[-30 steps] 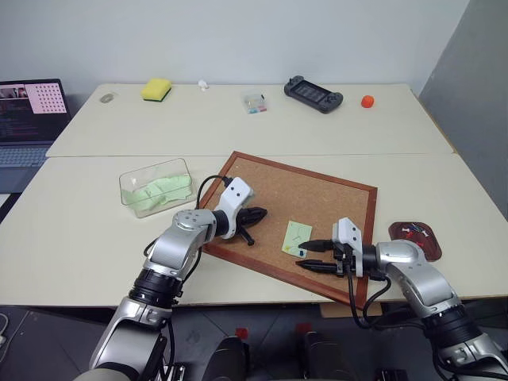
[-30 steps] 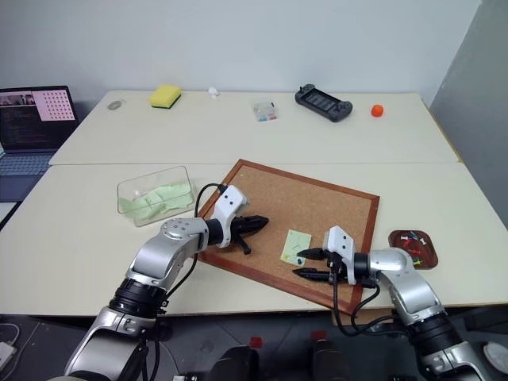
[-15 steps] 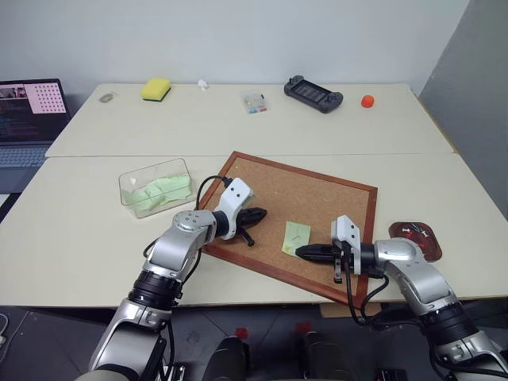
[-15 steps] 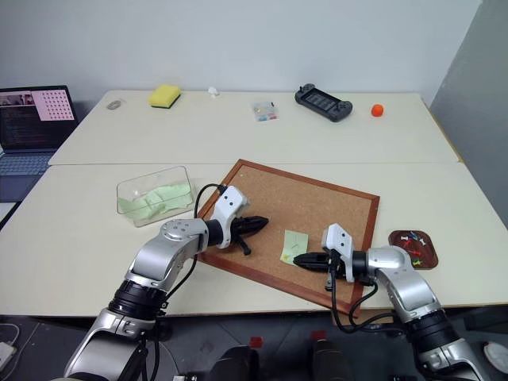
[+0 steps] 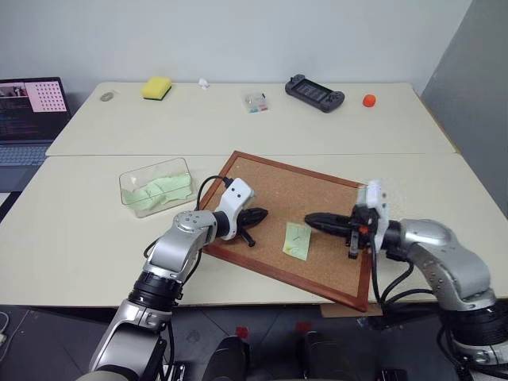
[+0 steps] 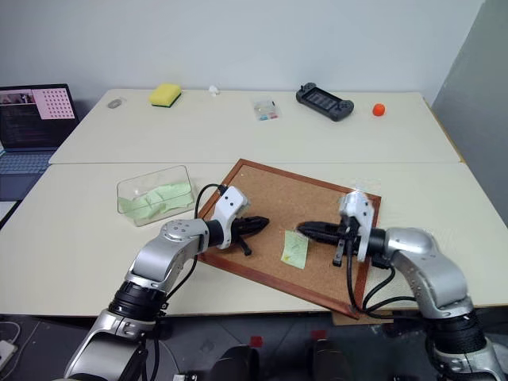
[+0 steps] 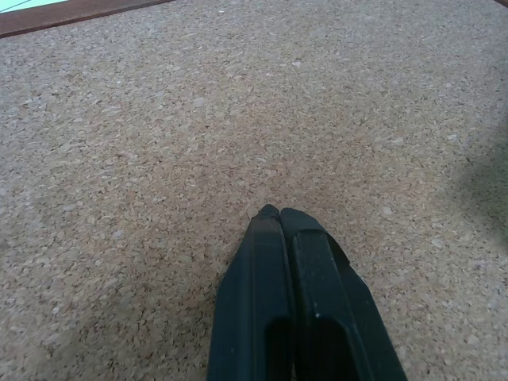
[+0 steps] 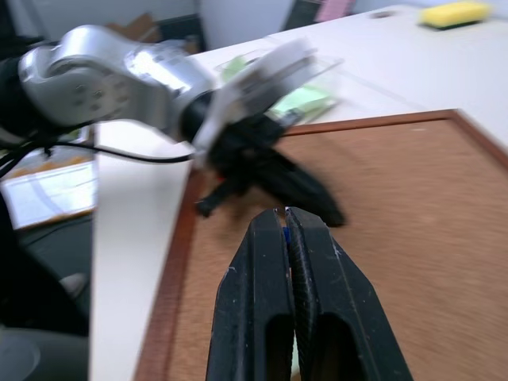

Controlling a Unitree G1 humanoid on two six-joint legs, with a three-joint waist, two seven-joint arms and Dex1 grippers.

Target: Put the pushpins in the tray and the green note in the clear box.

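Note:
Next, my right gripper releases the blue pushpin toward the far side of the tray [image 5: 413,232] next to the corkboard.
The green note [image 5: 296,240] lies on the corkboard [image 5: 317,186], its near edge slightly curled. My right gripper [image 5: 310,218] hovers above the board just right of the note, pointing left and shut on a pushpin; a sliver of blue shows between its tips [image 8: 284,213]. My left gripper [image 5: 260,214] is shut and empty, its tips resting on the cork [image 7: 278,216] left of the note. The clear box [image 5: 156,186] stands left of the board with green sheets inside. The tray is hidden behind my right arm.
On the far table stand a yellow sponge [image 5: 156,88], a small clear case [image 5: 255,102], a black game controller [image 5: 314,93] and an orange ball [image 5: 368,101]. A laptop [image 5: 28,111] is at the far left. The table edge runs close below the board.
My right gripper shut at the note's near corner, then rose above the board. The note's corner no longer shows a pin. The left arm stayed still.

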